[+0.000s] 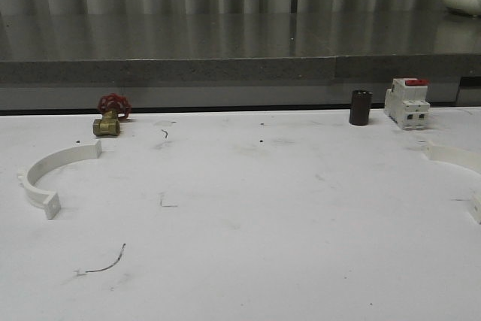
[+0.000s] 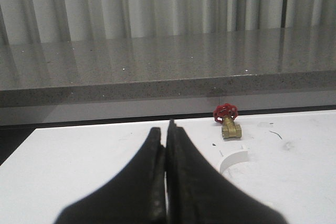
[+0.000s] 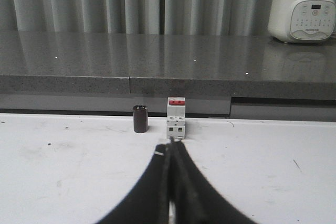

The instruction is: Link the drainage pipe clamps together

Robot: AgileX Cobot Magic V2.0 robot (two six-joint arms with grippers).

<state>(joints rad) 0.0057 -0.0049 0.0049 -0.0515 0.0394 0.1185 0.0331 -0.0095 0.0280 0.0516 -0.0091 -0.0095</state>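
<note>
The white clamp near the brass valve has the middle of the curve (image 1: 27,177), and my left gripper will go there next and close on it.
One white half-ring drainage pipe clamp (image 1: 46,173) lies flat on the white table at the left, its square end tabs toward the middle. A second clamp (image 1: 460,162) lies at the right edge, partly cut off by the frame. In the left wrist view, my left gripper (image 2: 168,129) is shut with nothing in it, and an end of the left clamp (image 2: 234,159) shows just beside its fingers. My right gripper (image 3: 172,145) is shut and empty too, pointing toward the back of the table.
A brass valve with a red handwheel (image 1: 110,116) sits behind the left clamp. A dark cylinder (image 1: 361,107) and a white red-topped breaker (image 1: 406,102) stand at the back right. A grey counter ledge (image 1: 240,69) runs behind the table.
</note>
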